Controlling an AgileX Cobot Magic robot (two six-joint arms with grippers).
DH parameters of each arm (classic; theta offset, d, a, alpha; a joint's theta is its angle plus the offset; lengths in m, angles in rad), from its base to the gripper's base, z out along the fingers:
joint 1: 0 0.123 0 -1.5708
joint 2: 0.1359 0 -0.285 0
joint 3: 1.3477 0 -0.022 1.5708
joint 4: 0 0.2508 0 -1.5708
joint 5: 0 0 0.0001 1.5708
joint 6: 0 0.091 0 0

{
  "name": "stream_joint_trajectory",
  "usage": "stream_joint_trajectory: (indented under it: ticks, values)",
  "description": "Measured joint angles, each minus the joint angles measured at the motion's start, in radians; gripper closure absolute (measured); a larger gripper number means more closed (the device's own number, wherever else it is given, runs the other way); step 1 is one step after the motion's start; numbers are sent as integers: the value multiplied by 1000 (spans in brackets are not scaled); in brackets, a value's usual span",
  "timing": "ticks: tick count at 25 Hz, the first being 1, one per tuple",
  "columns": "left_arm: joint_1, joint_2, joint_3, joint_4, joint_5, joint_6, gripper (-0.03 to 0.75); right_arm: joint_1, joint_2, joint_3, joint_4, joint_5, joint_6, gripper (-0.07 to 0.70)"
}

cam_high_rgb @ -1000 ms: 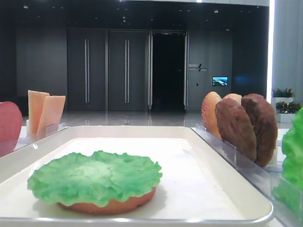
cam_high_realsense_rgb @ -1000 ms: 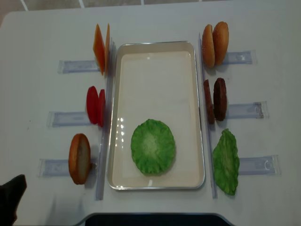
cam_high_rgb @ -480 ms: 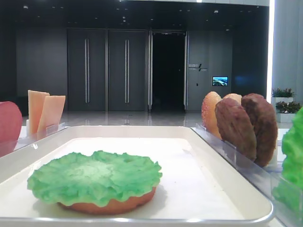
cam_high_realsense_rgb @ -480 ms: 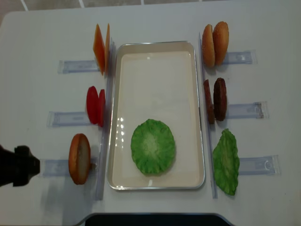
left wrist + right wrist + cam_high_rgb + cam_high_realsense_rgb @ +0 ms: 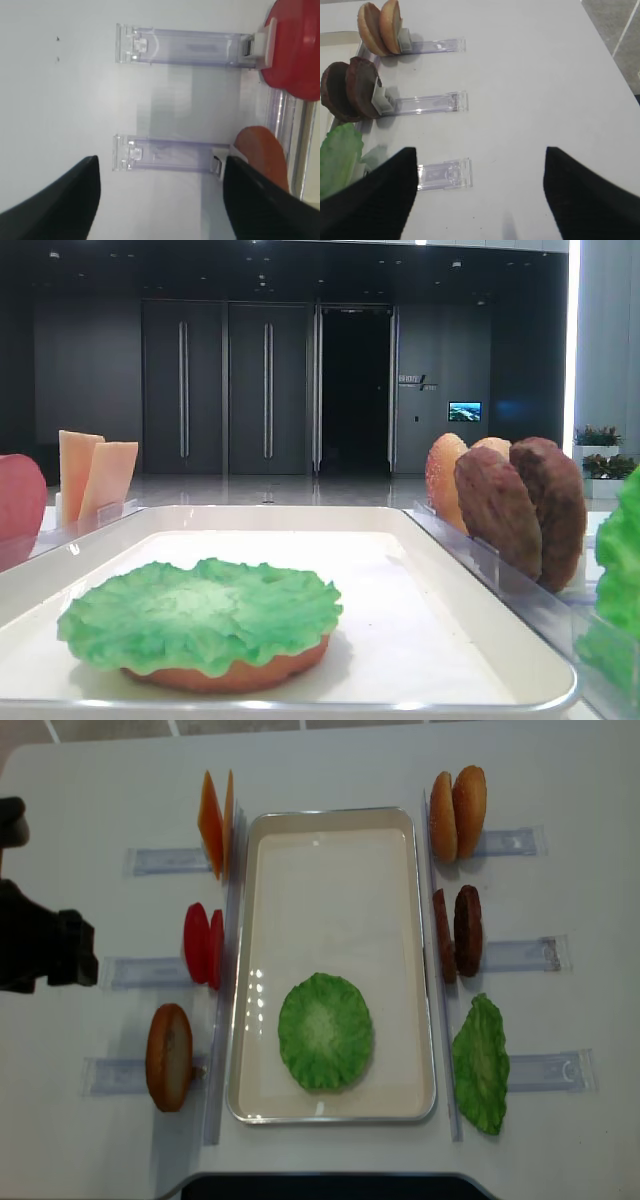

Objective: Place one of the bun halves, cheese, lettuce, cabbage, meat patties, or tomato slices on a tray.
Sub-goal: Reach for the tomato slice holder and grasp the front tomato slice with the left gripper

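The robot's left gripper needs to next move to the top edge of the tomato slice [image 5: 217, 937] nearest the off-white tray and close there.
The off-white tray [image 5: 330, 816] holds a green lettuce [image 5: 325, 1031] lying on a bun half [image 5: 235, 676]. Left of the tray, tomato slices [image 5: 203, 945], cheese [image 5: 214, 822] and a bun half [image 5: 168, 1056] stand in racks. On the right stand two bun halves [image 5: 458, 812], meat patties [image 5: 457, 932] and another lettuce leaf [image 5: 481, 1063]. I make out no separate cabbage. My left gripper [image 5: 160, 200] is open and empty, out at the table's left beside the tomato rack [image 5: 140, 972]. My right gripper [image 5: 480, 195] hangs open and empty over bare table, right of the patties [image 5: 350, 90].
Clear slotted racks [image 5: 520, 955] stick out from both long sides of the tray. The white table's left edge is close to my left arm [image 5: 40, 950]. A dark strip [image 5: 330, 1186] runs along the near edge.
My left arm has come in from the near left corner and travelled away along the left side, from level with the bun half to level with the tomato slices. Nothing else has moved.
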Motion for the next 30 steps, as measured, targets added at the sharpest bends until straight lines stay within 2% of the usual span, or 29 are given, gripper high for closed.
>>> stream_joint_trajectory:
  ticks: [6, 12, 20, 24, 30]
  values:
    - [0, 162, -112, 3, -9, 0, 137, 0, 0, 0, 0, 0, 0, 104]
    - [0, 288, -177, 3, -18, 0, 137, 0, 0, 0, 0, 0, 0, 104]
    - [0, 338, -195, 3, -23, 0, 137, 0, 0, 0, 0, 0, 0, 104]
    - [0, 338, -196, 3, -24, -41, 137, 0, 0, 0, 0, 0, 0, 104]
    - [-65, 338, -196, 51, -36, -144, 137, 0, 0, 0, 0, 0, 0, 104]
